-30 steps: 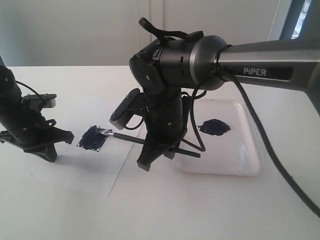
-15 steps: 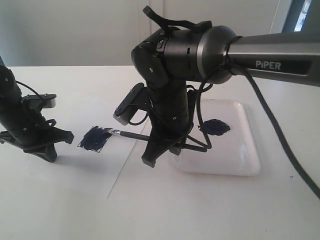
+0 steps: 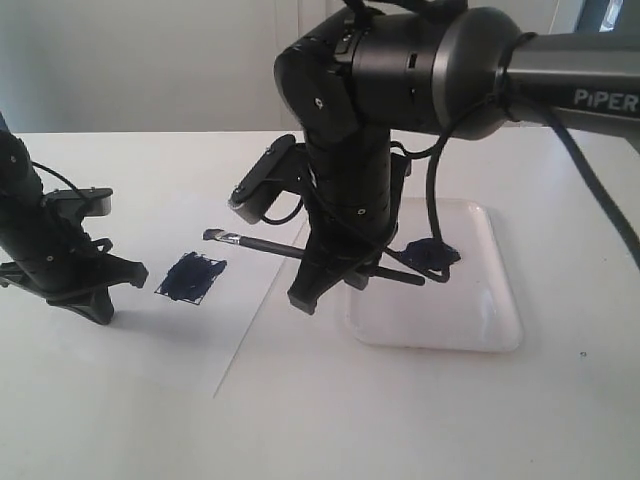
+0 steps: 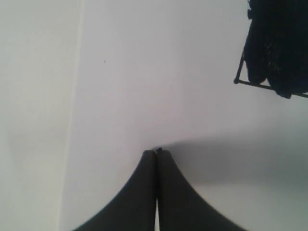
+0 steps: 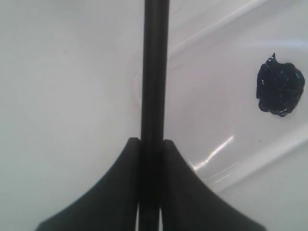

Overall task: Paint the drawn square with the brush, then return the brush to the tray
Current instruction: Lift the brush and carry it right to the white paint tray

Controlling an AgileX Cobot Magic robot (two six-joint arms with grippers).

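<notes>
I need to lay the brush, which hangs level above the paper, across the tray's front rim (image 3: 488, 356) with my right gripper, bristles at the dark paint blob.
The drawn square (image 3: 190, 277) on the white paper is smeared dark blue; a corner of it shows in the left wrist view as the drawn square (image 4: 274, 53). My right gripper (image 3: 330, 285) is shut on the brush (image 3: 262, 245), whose black handle (image 5: 155, 72) runs straight out between the fingers. The brush hangs level above the paper, its bristle tip up and to the right of the square, its rear end over the tray (image 3: 500, 300). The tray's dark paint blob (image 5: 279, 90) lies beside the handle. My left gripper (image 4: 156, 153) is shut and empty, resting on the paper left of the square.
The white paper sheet (image 3: 240, 330) lies on a white table, its right edge near the tray's left rim. The left arm (image 3: 50, 250) stands at the far left. A pale wall runs behind the table.
My right arm has lifted and shifted right toward the tray, carrying the brush tip up off the painted square. The left arm has not moved.
</notes>
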